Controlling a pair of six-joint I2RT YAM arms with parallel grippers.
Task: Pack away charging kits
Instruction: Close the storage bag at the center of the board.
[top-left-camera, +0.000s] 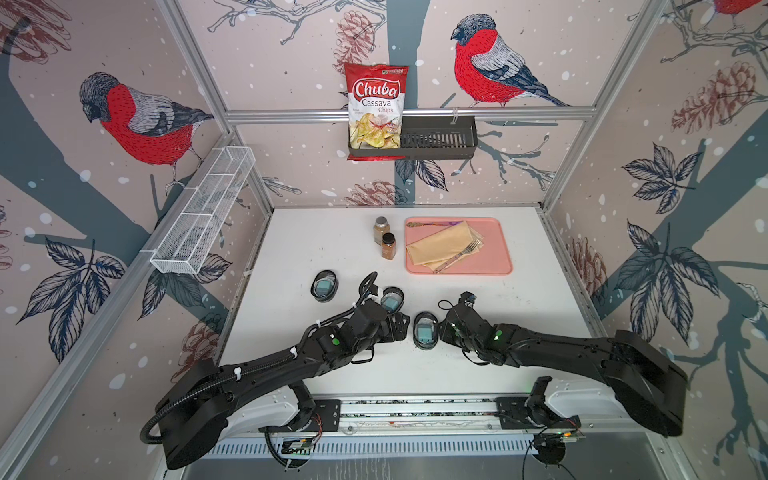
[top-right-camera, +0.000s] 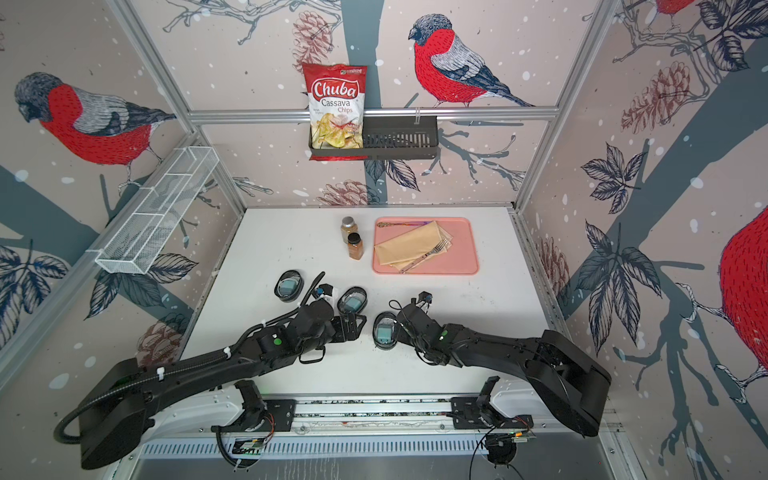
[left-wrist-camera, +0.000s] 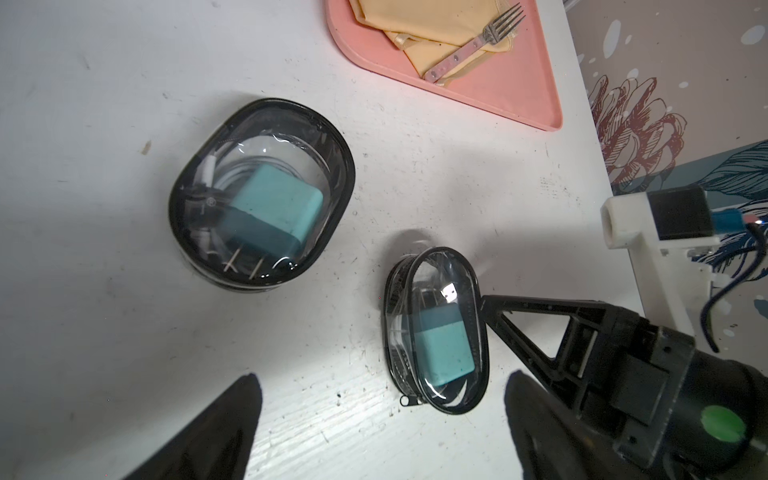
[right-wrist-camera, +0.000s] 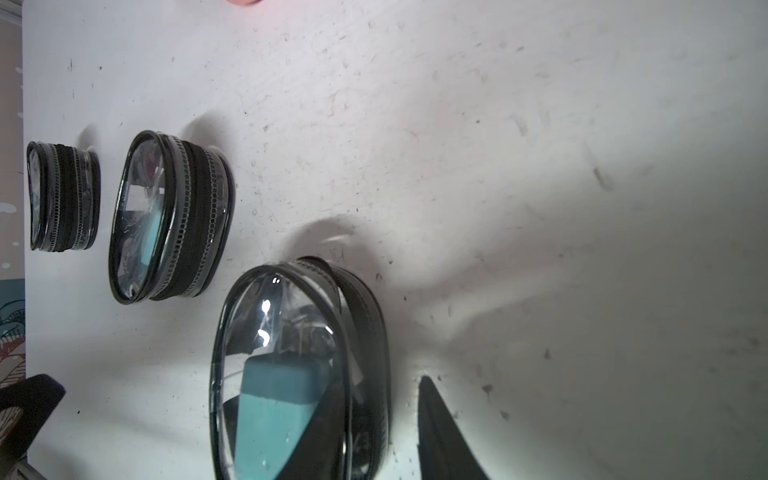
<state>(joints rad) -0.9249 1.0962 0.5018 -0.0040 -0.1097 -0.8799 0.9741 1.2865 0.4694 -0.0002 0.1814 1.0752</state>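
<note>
My open right fingers should pinch the near case's edge they surround, steadying it while my left gripper takes the opposite side (top-left-camera: 415, 328).
Three oval clear black-rimmed cases lie on the white table, each with a teal charger inside: a far-left case (top-left-camera: 325, 285), a middle case (top-left-camera: 392, 299) and a near case (top-left-camera: 424, 336). My left gripper (top-left-camera: 400, 328) is open wide just left of the near case (left-wrist-camera: 436, 332), with nothing between its fingertips (left-wrist-camera: 245, 415). My right gripper (top-left-camera: 444, 332) is at that case's right edge. In the right wrist view one finger (right-wrist-camera: 436, 428) stands beside the case wall (right-wrist-camera: 370, 374) with a sliver of table between; a dark shape over the lid looks like the other finger.
Two brown spice jars (top-left-camera: 385, 237) stand behind the cases. Next to them is a pink tray (top-left-camera: 494, 266) with a folded napkin, fork and knife. A white wire basket (top-left-camera: 199, 216) hangs on the left wall. A black shelf (top-left-camera: 440, 141) holds a chips bag (top-left-camera: 376, 108).
</note>
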